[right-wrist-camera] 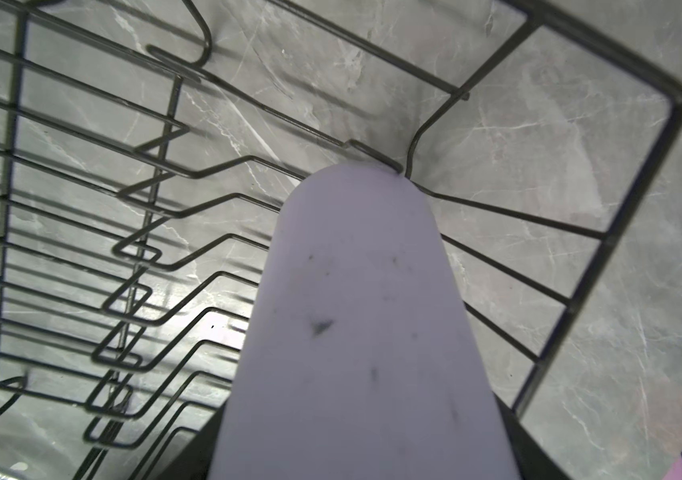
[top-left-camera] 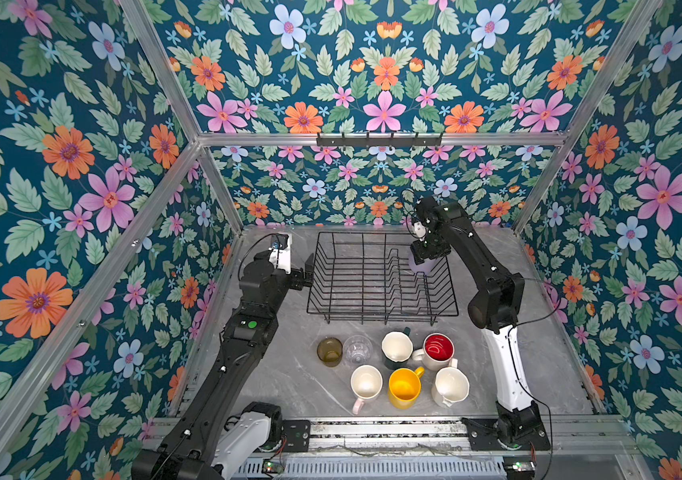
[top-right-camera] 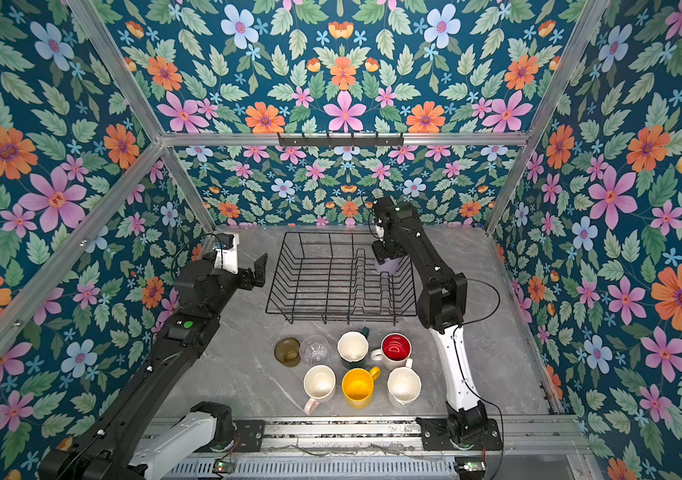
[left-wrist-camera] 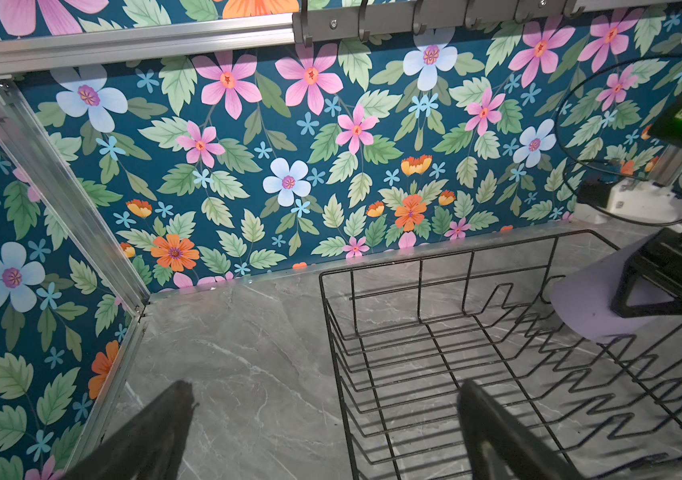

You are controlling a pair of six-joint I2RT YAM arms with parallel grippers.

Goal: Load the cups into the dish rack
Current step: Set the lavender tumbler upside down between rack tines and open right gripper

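Observation:
My left gripper next grabs the rim (top-left-camera: 318, 349) of the olive-amber glass, on the side away from the clear glass.
The black wire dish rack (top-left-camera: 381, 312) (top-right-camera: 339, 312) stands at the back of the table, and nothing rests in it. My right gripper (top-left-camera: 424, 255) (top-right-camera: 387, 254) is shut on the lilac tumbler (top-left-camera: 421, 267) (right-wrist-camera: 356, 311), holding it tilted over the rack's far right corner beside the plate dividers. The left wrist view shows the tumbler (left-wrist-camera: 589, 307) just above the wires. My left gripper (top-left-camera: 308, 270) (left-wrist-camera: 324, 395) hangs open and empty at the rack's left side. In front of the rack stand several cups: olive-amber glass (top-left-camera: 329, 351), clear glass (top-left-camera: 357, 349), dark green mug (top-left-camera: 396, 347), red-lined mug (top-left-camera: 438, 349), pink mug (top-left-camera: 366, 384), yellow mug (top-left-camera: 405, 388), white mug (top-left-camera: 450, 386).
A black hook rail (top-left-camera: 379, 140) is fixed to the aluminium crossbar high on the back wall. Floral walls and aluminium posts close in the grey marble table (top-left-camera: 281, 374) on three sides. Both arm bases sit on the metal rail (top-left-camera: 385, 430) along the front edge.

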